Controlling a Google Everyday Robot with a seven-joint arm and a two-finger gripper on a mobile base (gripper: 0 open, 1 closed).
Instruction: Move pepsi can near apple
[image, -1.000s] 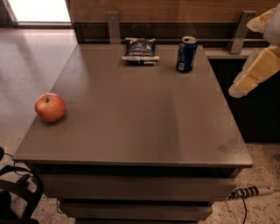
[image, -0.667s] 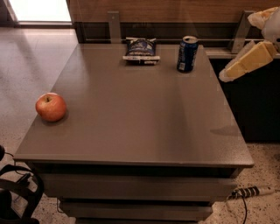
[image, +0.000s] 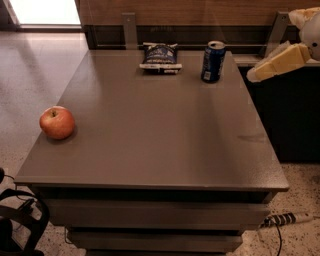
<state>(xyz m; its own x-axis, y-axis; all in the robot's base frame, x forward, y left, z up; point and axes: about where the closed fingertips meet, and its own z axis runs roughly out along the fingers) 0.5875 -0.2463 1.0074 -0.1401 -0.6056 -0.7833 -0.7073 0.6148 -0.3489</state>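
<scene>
Next, I grip the middle of the pepsi can's body (image: 212, 64), beside the flat snack bag.
The pepsi can (image: 213, 61), dark blue with a silver top, stands upright at the far right of the grey table (image: 150, 145). The red apple (image: 57, 122) with yellowish patches sits at the table's left edge, far from the can. My gripper (image: 256, 74), cream-coloured, hangs in the air at the right, just past the table's right edge. It points left toward the can, about a can's width to the right of it and at about its height. It holds nothing that I can see.
A flat dark blue snack bag (image: 160, 57) lies at the far middle of the table, left of the can. A wooden wall with metal brackets (image: 129, 27) runs behind. A dark cabinet (image: 290, 115) stands to the right. A power strip (image: 287, 219) lies on the floor.
My gripper has swung left toward the can, from pointing downward beside the table to a shallower downward slant. The can, apple and bag have not moved.
</scene>
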